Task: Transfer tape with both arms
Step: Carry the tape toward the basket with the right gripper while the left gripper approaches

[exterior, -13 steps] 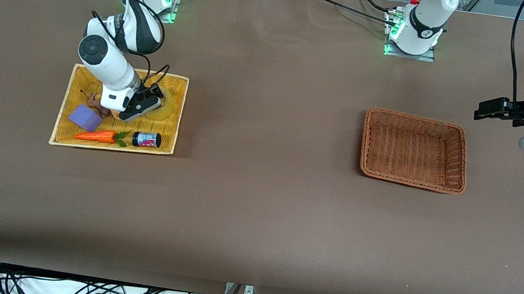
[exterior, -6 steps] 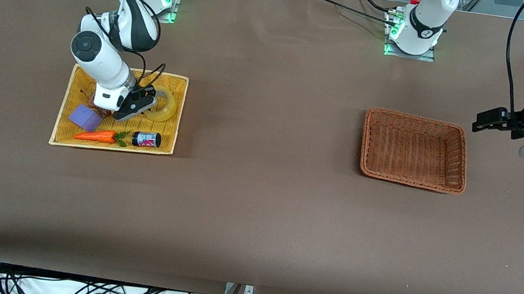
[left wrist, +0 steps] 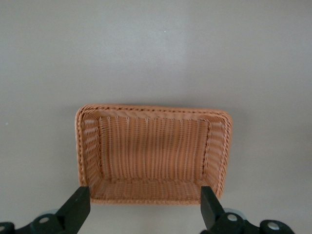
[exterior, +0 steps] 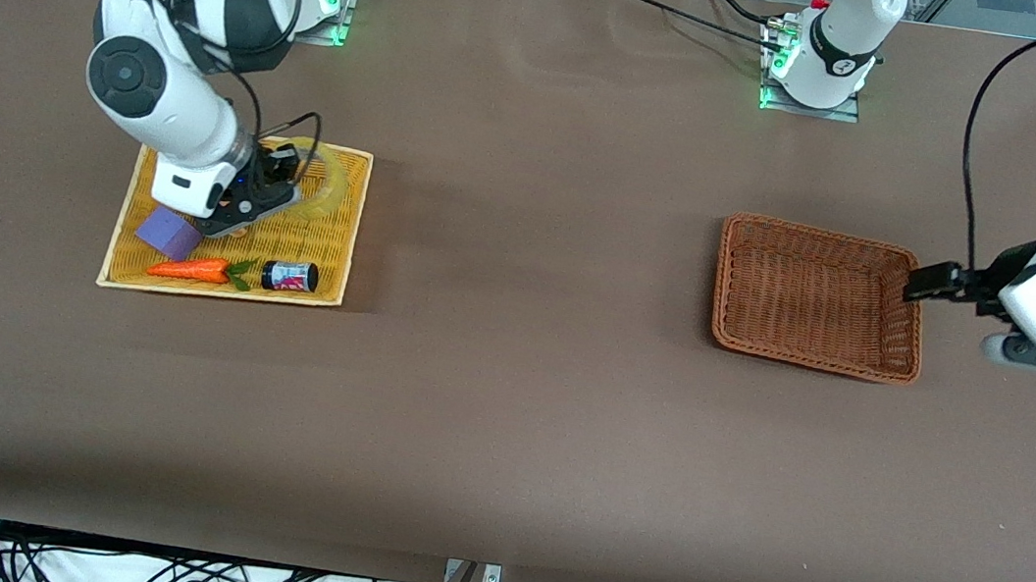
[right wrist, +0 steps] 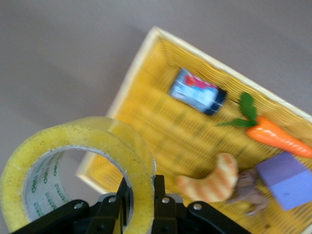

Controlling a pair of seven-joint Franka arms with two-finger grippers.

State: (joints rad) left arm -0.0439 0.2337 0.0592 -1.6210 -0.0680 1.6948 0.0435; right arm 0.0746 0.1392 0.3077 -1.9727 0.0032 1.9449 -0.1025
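Note:
Next, my right gripper lets go of the tape on the table [exterior: 630, 238] beside the brown basket, on the side where the yellow tray is.
The tape [exterior: 326, 180], a yellowish translucent roll with a grey core, hangs above the yellow tray [exterior: 221, 291] at the right arm's end of the table. My right gripper [exterior: 283, 175] is shut on it. In the right wrist view the two fingers pinch the wall of the tape [right wrist: 73, 156], one inside the ring and one outside, at my right gripper [right wrist: 141, 187]. My left gripper [exterior: 922, 282] hovers open over the rim of the brown basket [exterior: 822, 231] at the left arm's end. Nothing sits between its fingers, as the left gripper [left wrist: 145, 209] shows above the table beside the basket [left wrist: 151, 108].
In the yellow tray [right wrist: 127, 83] lie a purple block [exterior: 169, 233], a toy carrot [exterior: 189, 269], a black-capped jar [exterior: 289, 276], a striped bread piece [right wrist: 214, 180] and a small brown figure [right wrist: 248, 190]. The brown basket holds nothing.
My right gripper shut on the tape and lifted it off the tray as that arm rose. My left arm swung toward the front camera, bringing its open gripper to the basket's rim.

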